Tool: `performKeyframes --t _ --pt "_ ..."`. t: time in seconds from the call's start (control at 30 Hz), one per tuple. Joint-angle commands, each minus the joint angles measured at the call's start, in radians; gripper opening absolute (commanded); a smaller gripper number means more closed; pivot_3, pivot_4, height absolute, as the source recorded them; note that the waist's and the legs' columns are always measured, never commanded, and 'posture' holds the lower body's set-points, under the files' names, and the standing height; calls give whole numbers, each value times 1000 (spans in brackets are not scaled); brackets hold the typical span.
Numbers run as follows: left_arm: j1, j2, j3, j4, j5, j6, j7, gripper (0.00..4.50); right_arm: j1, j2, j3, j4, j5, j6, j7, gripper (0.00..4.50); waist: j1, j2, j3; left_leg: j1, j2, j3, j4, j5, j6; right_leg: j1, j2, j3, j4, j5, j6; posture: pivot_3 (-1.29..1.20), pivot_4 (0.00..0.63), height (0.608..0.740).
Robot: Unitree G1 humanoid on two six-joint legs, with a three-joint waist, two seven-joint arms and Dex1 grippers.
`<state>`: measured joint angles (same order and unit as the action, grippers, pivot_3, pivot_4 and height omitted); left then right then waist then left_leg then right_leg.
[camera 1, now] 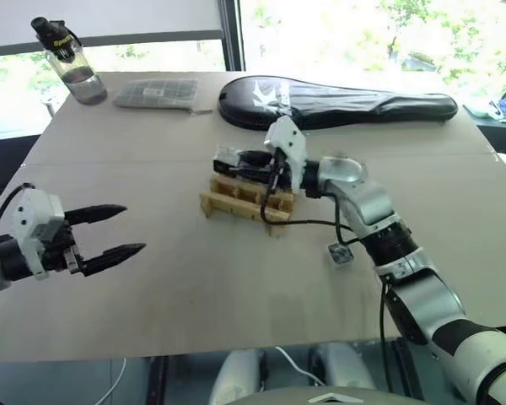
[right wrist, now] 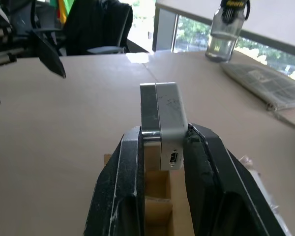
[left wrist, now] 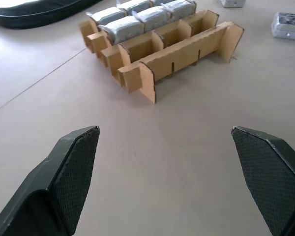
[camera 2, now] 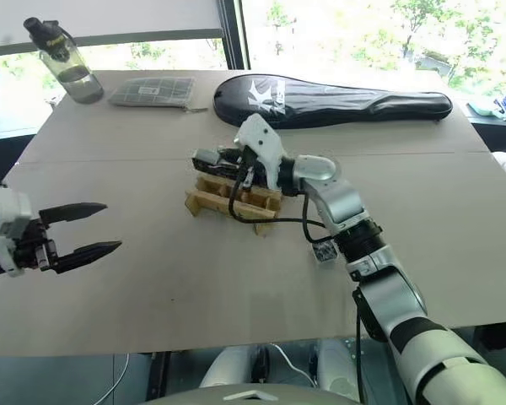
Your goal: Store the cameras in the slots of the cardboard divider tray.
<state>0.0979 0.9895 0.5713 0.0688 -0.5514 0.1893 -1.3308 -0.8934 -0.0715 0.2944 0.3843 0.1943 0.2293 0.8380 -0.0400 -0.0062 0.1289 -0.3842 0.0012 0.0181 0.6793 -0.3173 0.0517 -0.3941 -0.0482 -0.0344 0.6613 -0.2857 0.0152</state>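
The robot's right gripper should release the camera in the tray's front-row end slot (camera 1: 225, 188) (right wrist: 156, 183) nearest to the left gripper.
The tan cardboard divider tray (camera 1: 236, 201) sits at the table's middle. Silver-grey cameras (left wrist: 150, 15) fill the two rows farthest from my left gripper; the nearer slots (left wrist: 142, 46) stand empty. My right gripper (right wrist: 162, 135) hovers over the tray's far side, shut on a silver-grey camera (right wrist: 164, 118) held upright between its black fingers (right wrist: 123, 182). Another camera (camera 1: 341, 254) lies loose on the table to the tray's right, beside my right forearm. My left gripper (camera 1: 110, 229) hangs open at the table's left, well away from the tray, with nothing between its fingers.
Along the table's far edge stand a water bottle (camera 1: 70, 61), a flat grey mesh pouch (camera 1: 156, 93) and a long black racket case (camera 1: 337, 101). A black cable (camera 1: 308, 223) droops from my right wrist across the tray's right end.
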Motion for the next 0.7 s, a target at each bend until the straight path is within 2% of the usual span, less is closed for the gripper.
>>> performKeyframes --t 0.03,0.43,0.7 --pt "26 -9 46 -34 -31 5 -11 4500 -42 33 8 55 -47 -49 -35 560 -3 0 0 0 0 0 0 0 0 0 0 0 0 0 0 0 150 740" --pt "29 -9 30 -21 -27 2 -46 4500 -124 128 -3 325 -137 -199 -63 560 -11 0 1 1 0 1 0 0 -1 -1 1 0 1 0 0 0 150 740" --pt "29 -7 35 -4 -22 -6 -64 4500 -134 125 2 436 -186 -246 -48 560 -25 1 1 2 0 1 0 1 -1 0 1 -1 1 0 0 0 150 740"
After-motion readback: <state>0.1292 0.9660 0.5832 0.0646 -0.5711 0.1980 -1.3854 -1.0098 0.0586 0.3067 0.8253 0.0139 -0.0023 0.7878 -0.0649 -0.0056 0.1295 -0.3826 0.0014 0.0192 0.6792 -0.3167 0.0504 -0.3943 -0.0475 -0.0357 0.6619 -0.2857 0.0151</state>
